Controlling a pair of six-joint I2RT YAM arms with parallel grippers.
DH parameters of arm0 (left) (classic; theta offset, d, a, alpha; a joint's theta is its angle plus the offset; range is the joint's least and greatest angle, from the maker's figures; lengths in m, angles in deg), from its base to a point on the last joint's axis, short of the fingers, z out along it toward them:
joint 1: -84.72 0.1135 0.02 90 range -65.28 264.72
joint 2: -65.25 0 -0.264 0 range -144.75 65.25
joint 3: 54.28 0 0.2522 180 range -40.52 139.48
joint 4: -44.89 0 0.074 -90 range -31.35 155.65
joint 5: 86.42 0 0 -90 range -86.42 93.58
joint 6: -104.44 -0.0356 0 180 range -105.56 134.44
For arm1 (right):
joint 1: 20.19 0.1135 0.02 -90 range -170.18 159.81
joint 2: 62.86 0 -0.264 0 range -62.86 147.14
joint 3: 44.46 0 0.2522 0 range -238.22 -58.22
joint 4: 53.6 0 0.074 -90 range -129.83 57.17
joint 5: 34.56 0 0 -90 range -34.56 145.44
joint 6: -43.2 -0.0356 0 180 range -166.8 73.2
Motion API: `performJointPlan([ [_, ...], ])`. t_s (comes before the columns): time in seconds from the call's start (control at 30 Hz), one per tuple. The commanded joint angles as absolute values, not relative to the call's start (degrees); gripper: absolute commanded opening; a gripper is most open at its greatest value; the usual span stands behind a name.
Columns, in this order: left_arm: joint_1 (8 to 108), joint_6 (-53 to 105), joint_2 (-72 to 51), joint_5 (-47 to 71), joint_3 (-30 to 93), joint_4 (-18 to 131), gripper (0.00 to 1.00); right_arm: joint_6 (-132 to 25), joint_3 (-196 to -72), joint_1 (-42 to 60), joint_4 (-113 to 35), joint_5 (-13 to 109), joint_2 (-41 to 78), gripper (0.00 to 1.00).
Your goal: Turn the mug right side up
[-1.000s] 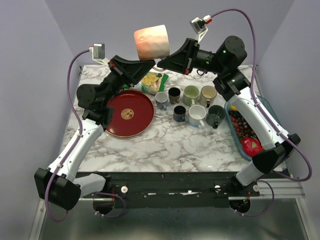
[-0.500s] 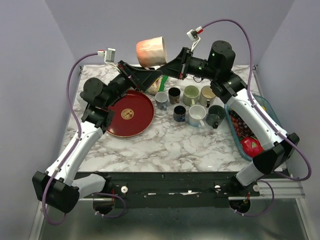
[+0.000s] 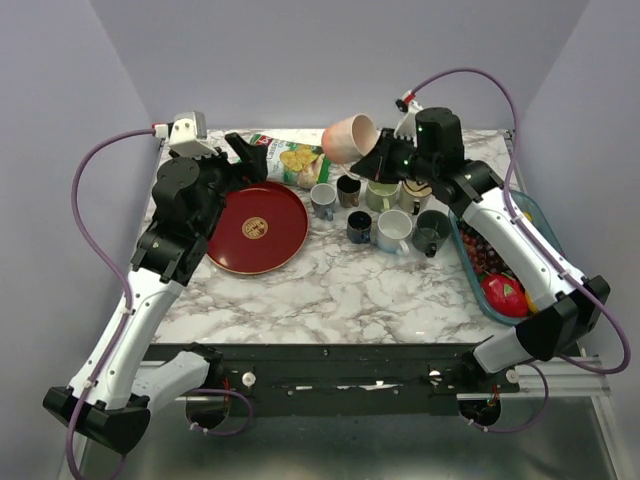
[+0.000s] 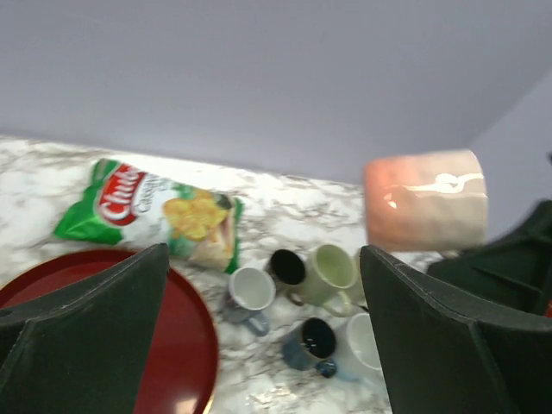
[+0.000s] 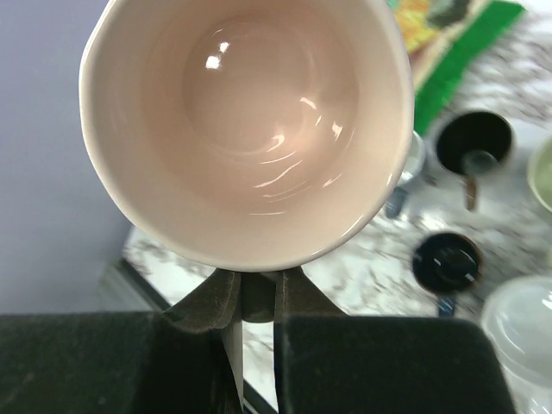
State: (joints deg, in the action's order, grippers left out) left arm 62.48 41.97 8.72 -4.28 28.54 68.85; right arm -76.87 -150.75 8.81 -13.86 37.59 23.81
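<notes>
The pink mug will go down from my right gripper onto the table (image 3: pixel 323 236) (image 5: pixel 363 266) between the red plate and the dark blue mug.
The pink mug (image 3: pixel 349 138) hangs in the air over the back of the table, tilted with its mouth toward the right. My right gripper (image 3: pixel 380 156) is shut on its handle. In the right wrist view I look straight into the mug (image 5: pixel 246 121), and the right gripper (image 5: pixel 257 293) pinches the handle just below the rim. My left gripper (image 3: pixel 236 162) stands open and empty at the back left, apart from the mug. Seen from the left wrist, the mug (image 4: pixel 425 200) floats to the upper right of the left gripper (image 4: pixel 259 259).
A red plate (image 3: pixel 258 228) lies left of centre, with a chips bag (image 3: pixel 295 158) behind it. Several upright mugs (image 3: pixel 385 210) cluster below the held mug. A clear container of fruit (image 3: pixel 495 262) with a red apple (image 3: pixel 503 293) sits along the right edge.
My left gripper opened, let go of the mug and drew back to the left. The right arm lowered the mug toward the table and swung it round.
</notes>
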Motion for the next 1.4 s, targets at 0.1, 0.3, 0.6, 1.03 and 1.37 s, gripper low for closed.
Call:
performJointPlan([
  [0.1,62.57,39.05,6.10,-16.81,31.28,78.25,0.99,-68.69,-142.69,15.75,-7.49,55.16,18.96,0.01],
  [0.3,62.48,39.14,2.94,-16.81,33.74,80.62,0.99,-67.28,-141.02,23.75,-4.25,62.20,22.21,0.01],
  [0.6,62.57,41.24,0.65,-16.02,34.80,83.70,0.99,-67.72,-140.75,26.30,-1.08,65.36,29.67,0.01],
  [1.03,62.57,38.97,-2.16,-9.52,35.42,85.64,0.99,-69.39,-141.98,27.10,-4.41,65.37,41.63,0.01],
  [1.37,62.66,37.03,-2.86,-7.50,34.72,86.95,0.99,-69.13,-144.35,27.10,-6.26,68.18,47.35,0.01],
])
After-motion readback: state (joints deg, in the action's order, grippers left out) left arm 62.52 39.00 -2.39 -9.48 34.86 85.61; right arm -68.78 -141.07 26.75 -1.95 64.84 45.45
